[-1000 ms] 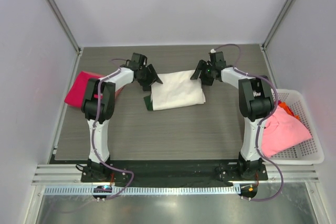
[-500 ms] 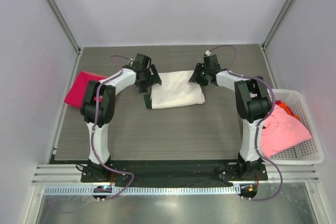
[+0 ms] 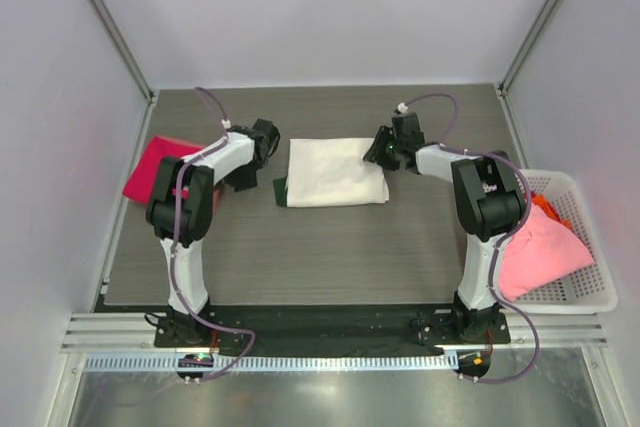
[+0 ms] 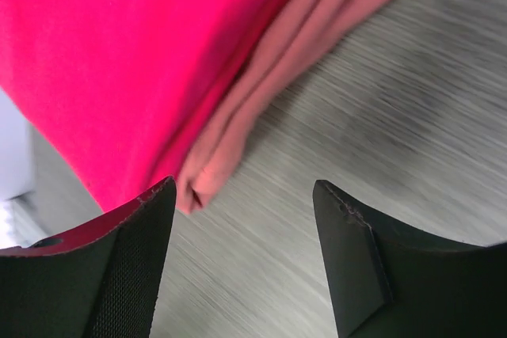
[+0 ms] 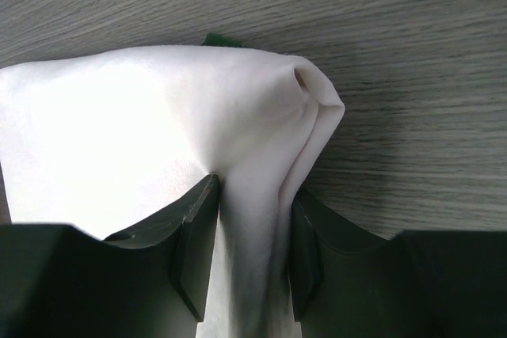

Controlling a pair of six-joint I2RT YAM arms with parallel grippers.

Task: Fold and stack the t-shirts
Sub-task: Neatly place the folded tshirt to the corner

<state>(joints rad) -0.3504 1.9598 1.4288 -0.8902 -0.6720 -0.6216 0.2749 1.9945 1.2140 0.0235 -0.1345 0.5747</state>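
The cream-white t-shirt's edge by the green sleeve lies free, so my right gripper should open and retake the t-shirt's fold (image 5: 255, 211) while my left gripper takes that edge.
The cream-white t-shirt (image 3: 335, 172) lies folded at the table's middle, a dark green sleeve edge (image 3: 281, 187) showing at its left. My right gripper (image 3: 383, 150) is shut on a fold at its right edge; in the right wrist view the white cloth (image 5: 158, 132) is pinched between the fingers (image 5: 253, 219). My left gripper (image 3: 243, 169) is open and empty, left of the white shirt, over bare table beside the folded magenta-red shirt (image 3: 160, 167). The left wrist view shows that shirt (image 4: 119, 53) just beyond the open gripper (image 4: 245, 219). The pink shirt (image 3: 540, 252) lies in the basket.
The white lattice basket (image 3: 585, 287) stands off the table's right edge, an orange item (image 3: 545, 209) behind the pink shirt. Grey walls and metal posts close in the back and sides. The dark wood-grain table (image 3: 330, 247) runs between the two arm bases.
My left gripper has left the white shirt's left edge and swung left toward the magenta-red shirt. The right gripper stays at the shirt's right edge. The white shirt lies squarer.
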